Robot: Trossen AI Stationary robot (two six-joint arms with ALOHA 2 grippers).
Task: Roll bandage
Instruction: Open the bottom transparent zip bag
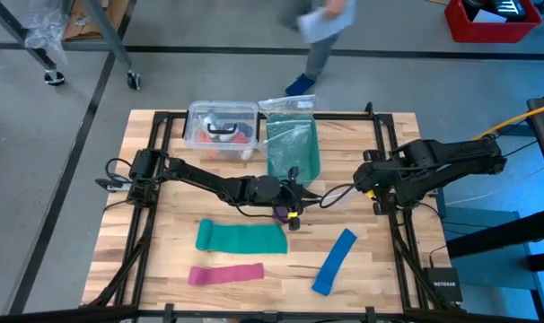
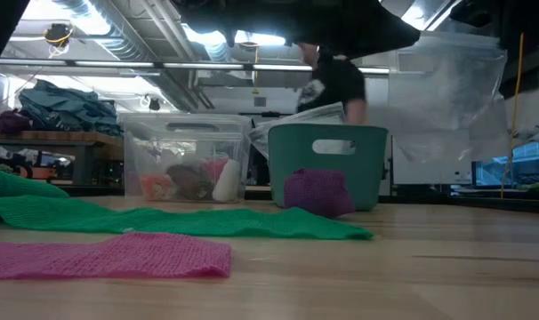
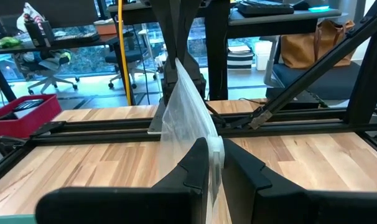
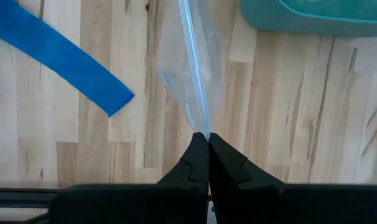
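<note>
My left gripper is pinching the clear bag's opening shut. It should open, let the bag's sides part, and then take the bag's edge [image 3: 204,113] with the opening spread.
The bandage is a small purple roll [image 1: 281,213] lying on the table just near of my left gripper; in the low view the roll [image 2: 318,192] sits in front of the teal bin [image 2: 327,164]. My left gripper [image 1: 294,191] and my right gripper [image 1: 363,183] face each other above the table's middle. Both are shut on a clear plastic bag [image 3: 185,112], which spans the gap between them. The bag also shows in the right wrist view [image 4: 195,81] and in the low view [image 2: 447,98]. My left gripper pinches one edge of the clear bag [image 3: 215,152] between its two fingers, coming level from the table's left. The bag stands on edge, clear of the table, and runs away toward the right arm. My right gripper pinches the bag's opposite edge [image 4: 204,127] between its shut fingertips, coming from the table's right. The bag stretches away from the fingers above the table, toward the left arm.
A green strip [image 1: 241,237], a pink strip [image 1: 225,274] and a blue strip [image 1: 335,261] lie flat on the near half of the table. A clear box [image 1: 222,128] and the teal bin [image 1: 293,148] with plastic bags stand at the far edge. A person [image 1: 319,36] stands beyond the table.
</note>
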